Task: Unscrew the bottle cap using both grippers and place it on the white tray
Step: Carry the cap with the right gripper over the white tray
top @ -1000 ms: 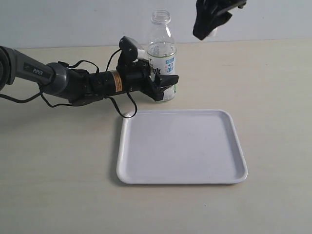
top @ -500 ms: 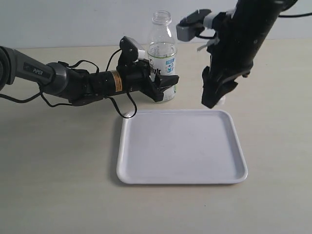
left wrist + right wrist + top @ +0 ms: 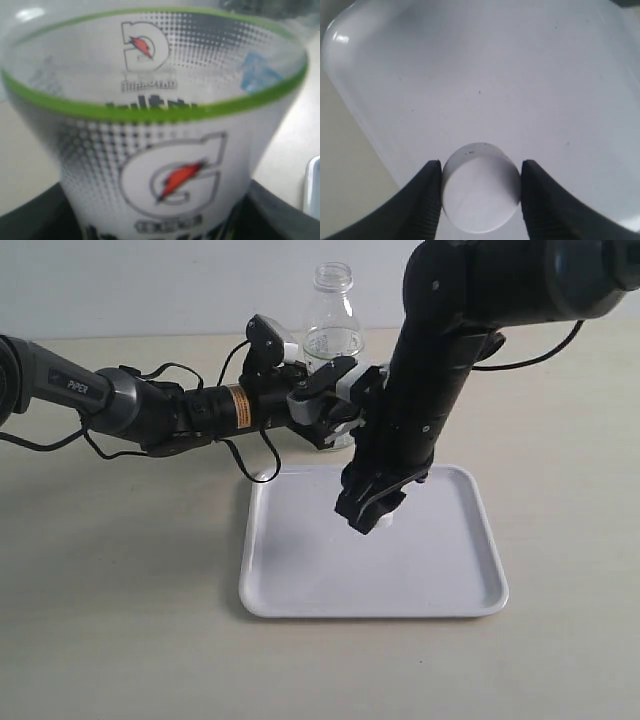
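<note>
The white bottle cap, hanging well above the tray floor, will go down on the middle of the white tray (image 3: 373,533) from my right gripper.
The clear bottle (image 3: 331,300) stands upright with an open neck just behind the white tray (image 3: 300,608). My left gripper (image 3: 330,418) is shut on its labelled body, which fills the left wrist view as the bottle label (image 3: 160,150) between dark fingers (image 3: 285,215). My right gripper (image 3: 366,520) reaches down over the tray's middle. It is shut on the small white bottle cap (image 3: 481,189), pinched between both ribbed fingers (image 3: 427,192). The cap hangs well above the tray floor (image 3: 520,75), not touching it.
The right arm (image 3: 430,390) slants across in front of the bottle and hides part of the left gripper. The left arm with its cables (image 3: 150,415) lies along the beige table (image 3: 120,590) left of the bottle.
My right arm has come down from the upper right, past the bottle, to the tray's middle with the cap in its jaws. The left arm and bottle have not moved.
</note>
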`<action>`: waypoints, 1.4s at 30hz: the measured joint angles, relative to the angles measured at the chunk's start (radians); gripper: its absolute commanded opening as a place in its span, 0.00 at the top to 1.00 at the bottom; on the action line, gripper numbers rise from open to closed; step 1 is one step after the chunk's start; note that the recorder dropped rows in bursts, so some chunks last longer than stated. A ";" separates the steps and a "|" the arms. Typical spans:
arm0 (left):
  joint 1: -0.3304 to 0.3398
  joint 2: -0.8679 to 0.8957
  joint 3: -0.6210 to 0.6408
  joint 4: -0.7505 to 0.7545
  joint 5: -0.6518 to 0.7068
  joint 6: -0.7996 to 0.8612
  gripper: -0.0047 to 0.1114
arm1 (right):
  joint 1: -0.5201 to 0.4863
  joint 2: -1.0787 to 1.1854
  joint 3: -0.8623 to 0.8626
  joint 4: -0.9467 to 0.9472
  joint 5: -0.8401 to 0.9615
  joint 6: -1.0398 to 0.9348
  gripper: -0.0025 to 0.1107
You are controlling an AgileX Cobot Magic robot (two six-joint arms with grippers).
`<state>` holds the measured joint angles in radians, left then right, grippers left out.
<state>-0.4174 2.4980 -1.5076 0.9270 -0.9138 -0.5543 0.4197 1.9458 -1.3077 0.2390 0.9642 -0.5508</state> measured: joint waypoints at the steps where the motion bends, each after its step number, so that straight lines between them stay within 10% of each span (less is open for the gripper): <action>1: 0.000 0.000 0.000 0.000 0.000 0.000 0.96 | 0.008 0.012 0.000 -0.002 -0.015 0.010 0.98; 26: 0.000 0.000 0.000 0.000 0.000 0.001 0.96 | 0.044 0.130 0.000 -0.161 -0.144 0.193 0.97; 42: 0.000 0.000 0.000 0.000 0.000 0.001 0.96 | 0.044 0.143 0.000 -0.161 -0.150 0.193 0.36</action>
<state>-0.4174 2.4980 -1.5076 0.9270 -0.9138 -0.5528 0.4633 2.0885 -1.3077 0.0778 0.8140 -0.3578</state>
